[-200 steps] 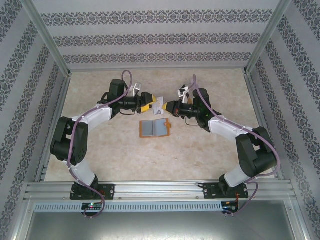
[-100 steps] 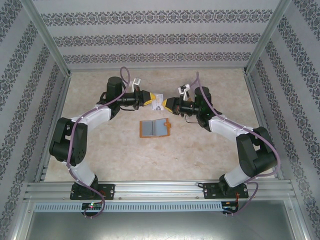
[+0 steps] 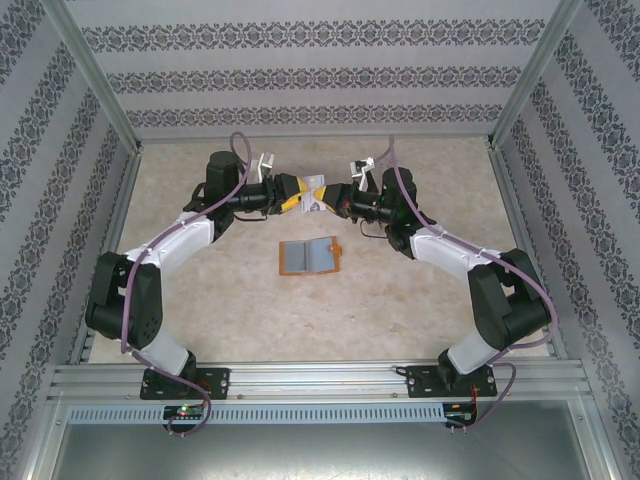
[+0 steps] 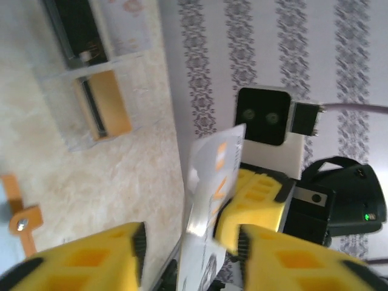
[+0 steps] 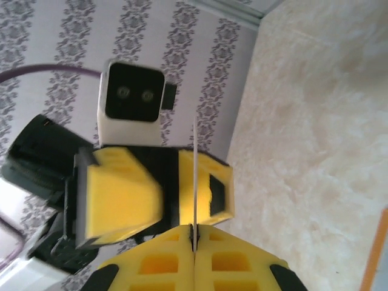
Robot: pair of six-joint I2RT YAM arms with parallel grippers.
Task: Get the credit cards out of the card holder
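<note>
Next, I set the white credit card in the clear plastic tray [image 3: 392, 179] beside the dark card, using my right gripper.
The orange card holder [image 3: 308, 257] lies open on the table, its grey pockets up; its tab [image 4: 21, 221] shows in the left wrist view. Above and behind it the two grippers meet tip to tip. My right gripper [image 3: 326, 198] [image 5: 194, 233] is shut on a white credit card [image 3: 316, 190] [image 4: 212, 176], seen edge-on [image 5: 194, 170] in its own wrist view. My left gripper [image 3: 303, 195] [image 4: 191, 242] is open, its yellow fingers [image 5: 124, 194] standing either side of the card with a gap.
A clear plastic tray [image 4: 66, 130] stands on the table by the back wall, holding a dark card [image 4: 76, 27] and an orange card [image 4: 106, 112]. Patterned walls and metal frame posts enclose the table on three sides.
Both grippers have moved toward the back wall with the white card, away from the card holder, and now stand closer together. The card holder has not moved.
</note>
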